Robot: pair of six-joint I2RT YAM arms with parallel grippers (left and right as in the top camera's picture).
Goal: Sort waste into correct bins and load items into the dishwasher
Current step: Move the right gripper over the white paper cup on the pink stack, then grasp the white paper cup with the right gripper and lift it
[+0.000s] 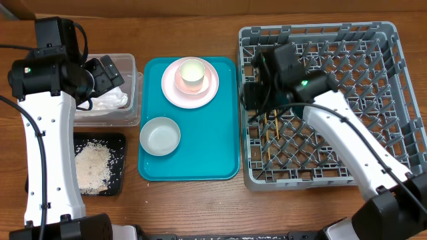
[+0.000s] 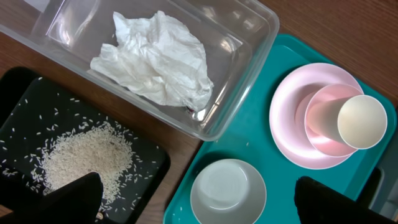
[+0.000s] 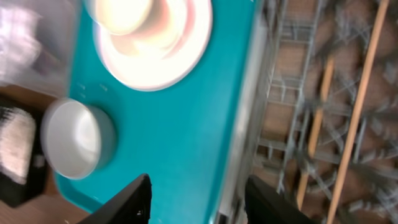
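The cream cup belongs in the dishwasher rack and needs to come off the pink stack, so my right gripper needs to close on the cream cup's rim (image 1: pixel 183 77) (image 3: pixel 103 27), on the side facing the whitish bowl.
The crumpled white napkin (image 2: pixel 155 59) lies in the clear tub (image 1: pixel 130 87). Loose rice (image 1: pixel 92 167) lies in the black tray (image 1: pixel 119 143). On the teal serving tray (image 1: pixel 200 150) stands the pink plate (image 1: pixel 172 90) with a pink dish and the cream cup (image 1: pixel 193 73) on it, and the whitish bowl (image 1: pixel 160 136) sits near its front left. The chopsticks (image 1: pixel 272 133) lie on the floor of the grey dish rack (image 1: pixel 373 30). My left gripper (image 2: pixel 199 199) is open and empty above the tub. My right gripper (image 3: pixel 196 199) is open and empty over the rack's left edge. No red sauce packet shows.
The teal tray lies between the tub and the rack. A cardboard box edge (image 1: pixel 17 8) sits at the back left. Bare wooden table (image 1: pixel 200 207) runs along the front.
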